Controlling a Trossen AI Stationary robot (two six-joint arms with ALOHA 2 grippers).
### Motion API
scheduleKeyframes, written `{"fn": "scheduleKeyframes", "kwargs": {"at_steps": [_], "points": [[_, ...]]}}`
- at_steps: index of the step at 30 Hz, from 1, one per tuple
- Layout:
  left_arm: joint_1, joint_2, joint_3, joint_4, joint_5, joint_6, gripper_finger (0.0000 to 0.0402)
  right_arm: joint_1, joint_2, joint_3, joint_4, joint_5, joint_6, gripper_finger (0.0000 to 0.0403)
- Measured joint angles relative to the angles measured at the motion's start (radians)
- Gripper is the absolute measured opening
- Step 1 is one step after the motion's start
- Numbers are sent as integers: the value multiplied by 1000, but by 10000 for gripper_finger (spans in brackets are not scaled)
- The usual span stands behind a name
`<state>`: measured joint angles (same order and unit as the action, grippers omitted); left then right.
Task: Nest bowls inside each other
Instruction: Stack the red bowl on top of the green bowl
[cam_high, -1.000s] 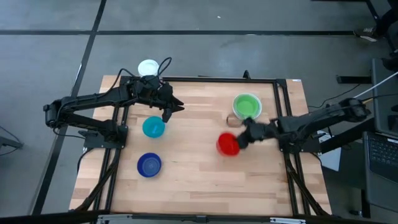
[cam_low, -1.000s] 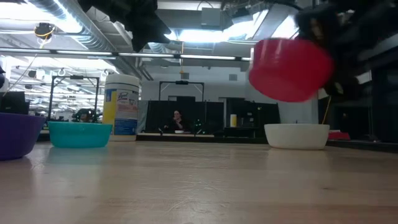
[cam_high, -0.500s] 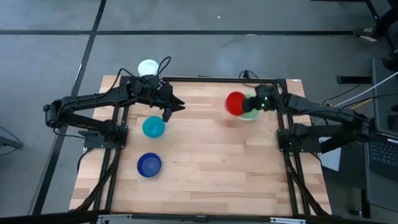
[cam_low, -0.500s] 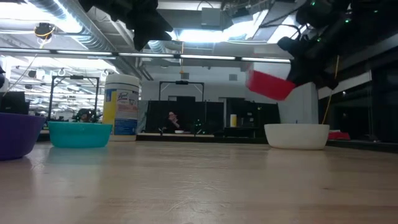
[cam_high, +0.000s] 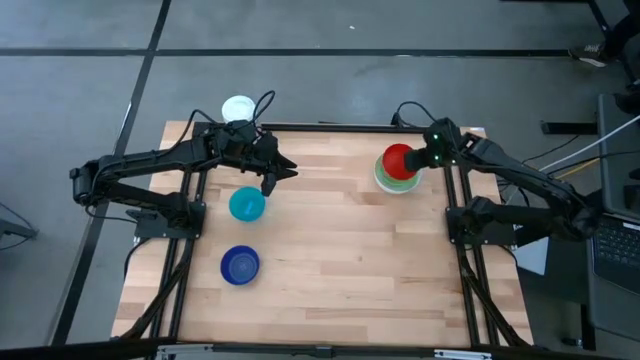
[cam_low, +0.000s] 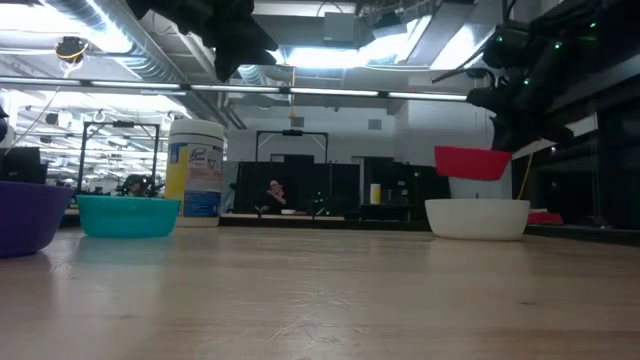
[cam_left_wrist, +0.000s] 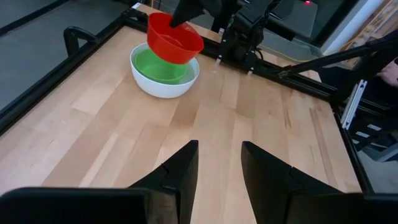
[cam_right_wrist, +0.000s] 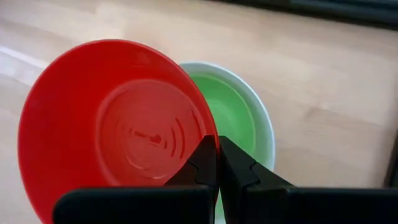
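I should use my right gripper to let go of the red bowl inside the green bowl (cam_high: 396, 172) (cam_right_wrist: 214, 118), which is sitting in the white bowl.
My right gripper (cam_high: 420, 160) is shut on a red bowl (cam_high: 397, 158), which hangs just above a green bowl (cam_left_wrist: 160, 66). The green bowl sits nested in a white bowl (cam_low: 478, 218) at the table's far right. At the far left my left gripper (cam_left_wrist: 217, 163) stands open over bare wood with nothing between its fingers. A light blue bowl (cam_high: 247, 204) rests on the table just near of that gripper. A dark blue bowl (cam_high: 240, 265) rests nearer the front. My right gripper pinches the red bowl's rim (cam_right_wrist: 209, 127) on its right-hand side, one finger inside the bowl and one outside. The fingers slant down from the table's right. The bowl (cam_low: 473, 162) is lifted clear, opening up and about level, above the white bowl.
A white cylindrical container (cam_low: 197, 170) with a blue-yellow label stands at the far left edge. Dark frame rails (cam_high: 455, 190) run along the table's sides. Bare wood lies across the middle and front of the table.
My right gripper has carried the red bowl from the table's middle right toward the far edge, and the bowl now hangs over the green and white bowls. It has tipped further downward, and the bowl, tilted before, now hangs level with its opening up.
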<state>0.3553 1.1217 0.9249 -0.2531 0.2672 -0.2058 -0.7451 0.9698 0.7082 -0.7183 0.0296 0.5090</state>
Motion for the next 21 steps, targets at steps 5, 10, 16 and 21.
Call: {"fn": "scheduleKeyframes", "kwargs": {"at_steps": [5,10,16,21], "points": [[0,0,0,0,0,0,118,-36,31,0,-33,-14,-50,1],[0,0,0,0,0,0,118,-49,78,0,-24,-20,-76,1],[0,0,0,0,0,0,118,-51,139,-1,2,-34,-99,1],[0,0,0,0,0,0,118,-51,186,-1,52,-42,-99,1]]}}
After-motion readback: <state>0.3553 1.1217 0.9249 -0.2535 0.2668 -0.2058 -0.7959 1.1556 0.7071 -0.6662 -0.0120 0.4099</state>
